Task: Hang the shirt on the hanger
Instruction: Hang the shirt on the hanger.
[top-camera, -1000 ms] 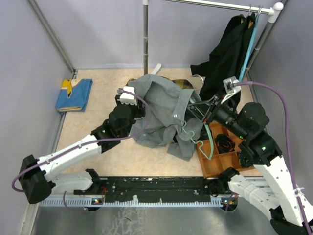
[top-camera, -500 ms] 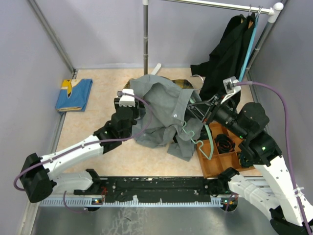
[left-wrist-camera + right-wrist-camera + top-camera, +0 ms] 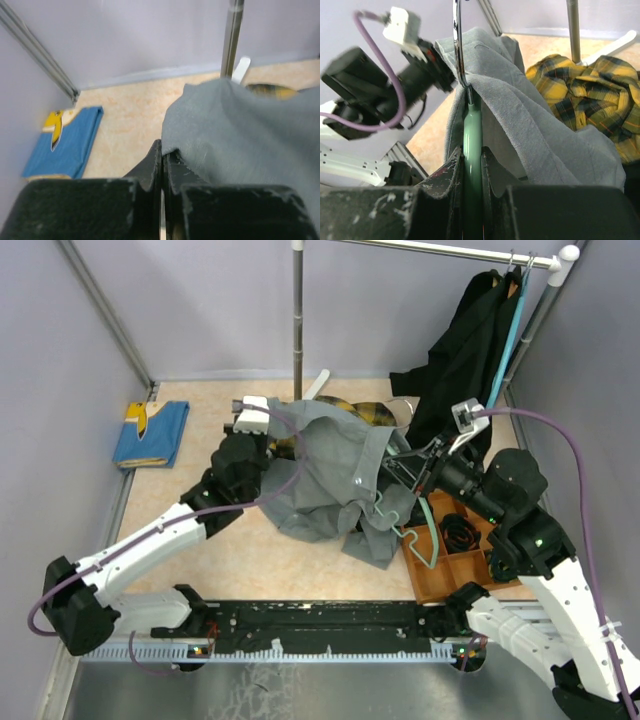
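My left gripper will open and take the edge (image 3: 378, 443) next to the hanger's neck, because it is pinching the grey shirt's far corner while the lower end of the hanger sticks out.
The grey shirt (image 3: 335, 475) is draped in a heap over the pale green hanger (image 3: 415, 540), whose lower end sticks out below the cloth. My right gripper (image 3: 405, 465) is shut on the hanger's neck (image 3: 471, 130), just below the metal hook (image 3: 457, 45), with the shirt (image 3: 520, 115) hanging around it. My left gripper (image 3: 283, 432) is at the shirt's upper left corner. In the left wrist view its jaws (image 3: 163, 152) are closed tight with the grey shirt's edge (image 3: 240, 135) pinched at their tips.
A yellow plaid shirt (image 3: 365, 412) lies behind the grey one. A blue folded garment (image 3: 152, 433) sits at the far left wall. A black garment (image 3: 465, 350) hangs from the rail (image 3: 440, 250). The rack's pole (image 3: 297, 320) stands behind. An orange tray (image 3: 450, 555) is at right.
My left gripper closed on the shirt's edge and moved toward the back wall, drawing the cloth's left corner up with it. The right arm stayed put.
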Controlling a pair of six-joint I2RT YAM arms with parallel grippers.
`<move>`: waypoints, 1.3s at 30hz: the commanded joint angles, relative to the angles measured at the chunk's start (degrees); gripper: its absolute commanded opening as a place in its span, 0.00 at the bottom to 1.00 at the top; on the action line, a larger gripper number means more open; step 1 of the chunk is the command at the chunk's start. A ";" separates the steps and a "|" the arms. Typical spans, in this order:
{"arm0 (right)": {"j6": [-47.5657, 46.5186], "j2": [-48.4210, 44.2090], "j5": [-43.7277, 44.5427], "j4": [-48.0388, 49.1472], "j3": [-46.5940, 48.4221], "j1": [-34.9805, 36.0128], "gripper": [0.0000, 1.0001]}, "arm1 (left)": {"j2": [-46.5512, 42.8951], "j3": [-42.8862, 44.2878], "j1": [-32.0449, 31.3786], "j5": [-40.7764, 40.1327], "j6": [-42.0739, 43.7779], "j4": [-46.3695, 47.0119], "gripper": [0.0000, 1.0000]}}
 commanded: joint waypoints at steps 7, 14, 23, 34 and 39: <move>-7.22 0.61 -9.68 -1.67 6.60 0.05 0.00 | -1.02 15.64 5.23 9.24 5.72 -12.86 0.00; -8.78 -0.27 -12.51 -4.46 7.26 0.05 0.00 | 1.71 25.06 9.39 17.33 5.79 -21.86 0.00; -5.47 -3.08 -14.58 2.43 4.08 0.05 0.00 | 7.63 33.65 13.46 28.59 3.76 -34.59 0.00; -4.45 -3.48 -7.04 2.56 4.51 0.05 0.00 | 8.34 31.95 15.96 30.00 1.02 -35.96 0.10; -4.59 -2.62 -2.32 -0.71 4.49 0.05 0.00 | 5.87 30.65 16.03 30.29 0.34 -34.64 0.26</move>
